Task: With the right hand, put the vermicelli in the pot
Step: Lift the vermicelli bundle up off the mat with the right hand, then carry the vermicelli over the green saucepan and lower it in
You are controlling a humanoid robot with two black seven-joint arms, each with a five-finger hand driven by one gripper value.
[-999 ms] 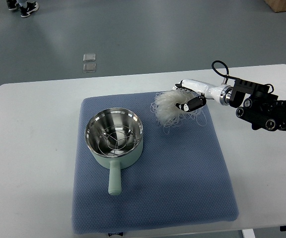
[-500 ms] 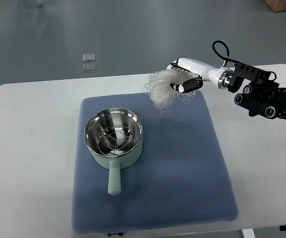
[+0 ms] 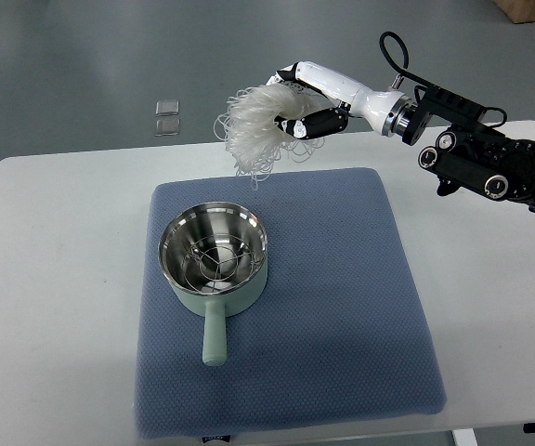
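Note:
The vermicelli, now held well above the pot's rim, will be let go by my right gripper from above the pale green pot (image 3: 195, 242), only slightly lower than it is held now.
My right hand (image 3: 297, 100) is shut on a fluffy white bundle of vermicelli (image 3: 252, 130), holding it in the air above the far edge of the blue mat (image 3: 342, 316). Loose strands dangle down toward the mat. The pale green pot (image 3: 214, 263) with its shiny steel inside stands on the mat's left half, handle pointing toward me. The vermicelli hangs up and slightly right of the pot's rim, well above it. The right arm (image 3: 476, 158) comes in from the right edge. The left arm does not show.
The mat lies on a white table (image 3: 54, 307). Two small clear squares (image 3: 166, 117) lie on the grey floor beyond the table. A brown box corner (image 3: 532, 9) shows at the top right.
My right hand has lifted the vermicelli off the mat and carried it up and to the left, toward the pot. The pot has not moved.

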